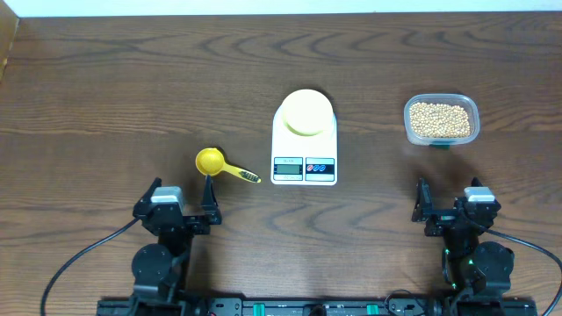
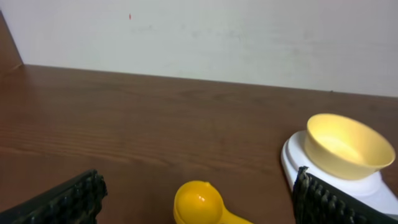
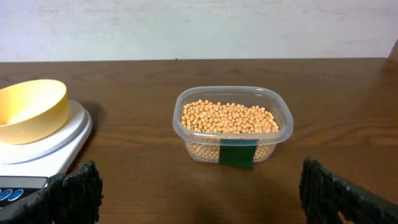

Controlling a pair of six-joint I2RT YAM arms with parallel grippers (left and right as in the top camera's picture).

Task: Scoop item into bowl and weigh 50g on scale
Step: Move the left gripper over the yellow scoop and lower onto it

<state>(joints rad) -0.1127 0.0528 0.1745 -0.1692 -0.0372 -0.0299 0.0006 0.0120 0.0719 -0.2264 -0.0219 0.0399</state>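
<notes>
I will next move my left gripper to the near rim of the scoop's cup (image 1: 200, 168) (image 2: 176, 215), away from the handle of the yellow scoop, and close it there.
The tan beans (image 1: 441, 120) fill a clear plastic tub at the right; they also show in the right wrist view (image 3: 230, 117). The pale-yellow bowl (image 1: 305, 112) sits empty on the white scale (image 1: 304, 160) at centre; both show in the left wrist view, bowl (image 2: 348, 146) and scale (image 2: 292, 163). A bright yellow scoop (image 1: 221, 164) lies left of the scale, also in the left wrist view (image 2: 200, 203). My left gripper (image 1: 183, 203) is open and empty just in front of the scoop. My right gripper (image 1: 450, 204) is open and empty in front of the tub.
The clear tub (image 3: 232, 127) carries a green label on its near side. The scale's display and three buttons (image 1: 304, 167) face the front edge. Bare wooden table surrounds everything; a pale wall stands behind the table's far edge.
</notes>
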